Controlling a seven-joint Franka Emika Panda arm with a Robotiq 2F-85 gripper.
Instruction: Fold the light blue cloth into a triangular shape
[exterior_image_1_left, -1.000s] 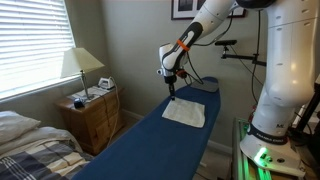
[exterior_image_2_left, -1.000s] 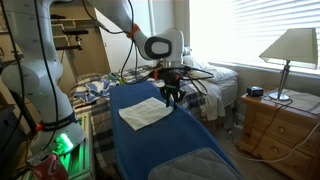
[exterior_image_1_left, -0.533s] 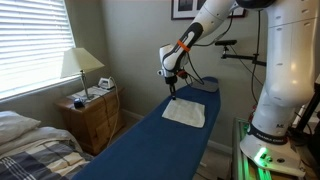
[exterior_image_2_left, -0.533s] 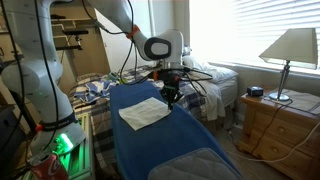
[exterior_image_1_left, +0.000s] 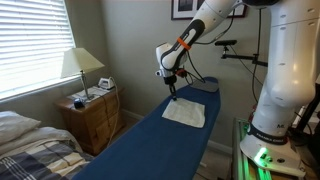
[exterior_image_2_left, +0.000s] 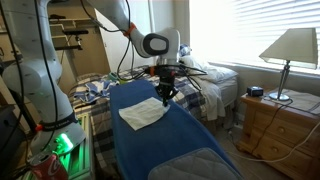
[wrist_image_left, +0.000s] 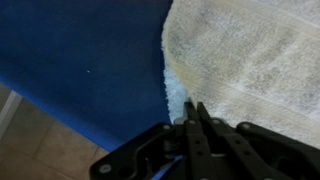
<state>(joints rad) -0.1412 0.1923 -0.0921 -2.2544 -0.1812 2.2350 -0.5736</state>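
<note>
Next, I release the pinched corner, still held low over the table, with my gripper on the light blue cloth's opposite corner (exterior_image_1_left: 200, 123), closest to the robot base.
The light blue cloth (exterior_image_1_left: 186, 113) looks almost white. It lies flat on the dark blue padded table (exterior_image_1_left: 150, 145) and shows in both exterior views (exterior_image_2_left: 143, 113). In the wrist view the cloth (wrist_image_left: 250, 55) fills the upper right. My gripper (wrist_image_left: 195, 112) is shut, its fingertips pinched on the cloth's corner at its edge. In the exterior views the gripper (exterior_image_1_left: 173, 92) (exterior_image_2_left: 166, 95) points down at that corner, low over the table.
A wooden nightstand (exterior_image_1_left: 92, 115) with a lamp (exterior_image_1_left: 80, 66) stands beside the table, also seen in an exterior view (exterior_image_2_left: 283, 125). A bed (exterior_image_1_left: 30, 145) lies nearby. The robot base (exterior_image_1_left: 279, 154) stands at the table's long side. Cables and clutter (exterior_image_2_left: 205, 80) sit behind the table.
The gripper has shifted slightly toward the cloth's middle. The cloth has not visibly moved.
</note>
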